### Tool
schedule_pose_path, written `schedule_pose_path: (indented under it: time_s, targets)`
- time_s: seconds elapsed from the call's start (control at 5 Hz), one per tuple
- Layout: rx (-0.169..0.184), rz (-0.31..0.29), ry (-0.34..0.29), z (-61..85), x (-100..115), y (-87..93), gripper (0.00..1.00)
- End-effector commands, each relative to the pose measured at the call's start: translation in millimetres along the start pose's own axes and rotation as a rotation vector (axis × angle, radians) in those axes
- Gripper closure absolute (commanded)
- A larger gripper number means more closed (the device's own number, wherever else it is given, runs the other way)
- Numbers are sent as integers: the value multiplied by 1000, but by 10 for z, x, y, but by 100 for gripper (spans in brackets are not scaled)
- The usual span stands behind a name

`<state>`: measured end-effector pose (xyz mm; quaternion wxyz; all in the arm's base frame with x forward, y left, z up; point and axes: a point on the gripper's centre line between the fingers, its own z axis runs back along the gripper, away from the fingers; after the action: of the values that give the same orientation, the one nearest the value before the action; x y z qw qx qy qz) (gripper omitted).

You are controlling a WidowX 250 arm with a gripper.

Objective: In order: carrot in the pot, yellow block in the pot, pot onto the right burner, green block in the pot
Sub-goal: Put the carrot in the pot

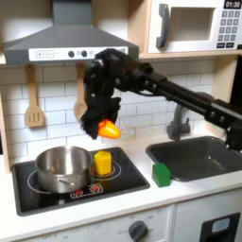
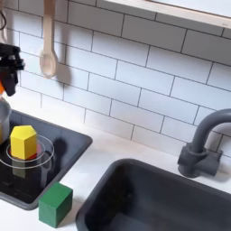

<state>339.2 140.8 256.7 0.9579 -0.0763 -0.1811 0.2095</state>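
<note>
The orange carrot, now hanging above the stovetop, will be let go by my gripper in the middle of the shiny steel pot (image 1: 64, 169), next to the yellow block.
My gripper (image 1: 103, 122) hangs in the air, shut on the orange carrot (image 1: 112, 130), above the stovetop between the pot and the yellow block. The shiny steel pot (image 1: 63, 166) stands on the burner at the first exterior view's left. The yellow block (image 1: 102, 162) stands upright on the burner beside it. The green block (image 1: 162, 174) rests on the white counter between stove and sink. At the second exterior view's left edge are the gripper (image 2: 8, 69) with a sliver of carrot (image 2: 7, 87), the yellow block (image 2: 23, 142), the green block (image 2: 55, 204) and a sliver of the pot (image 2: 3, 118).
A dark sink (image 1: 200, 156) with a grey faucet (image 1: 178, 123) lies at the first exterior view's right. A wooden spatula (image 1: 34, 113) hangs on the tiled wall. A range hood (image 1: 66, 43) and a microwave (image 1: 194, 24) sit overhead. The black stovetop (image 1: 132, 180) has red markings at its front.
</note>
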Motion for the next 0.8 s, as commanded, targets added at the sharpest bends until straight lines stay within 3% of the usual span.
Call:
schedule_pose_path:
  time_s: [0.0, 0.4, 0.6]
  targets:
    - [16, 60, 63, -143, 52, 407, 100]
    - [28, 77, 106, -403, 168, 598, 100]
    - [43, 117, 123, -521, 247, 686, 100]
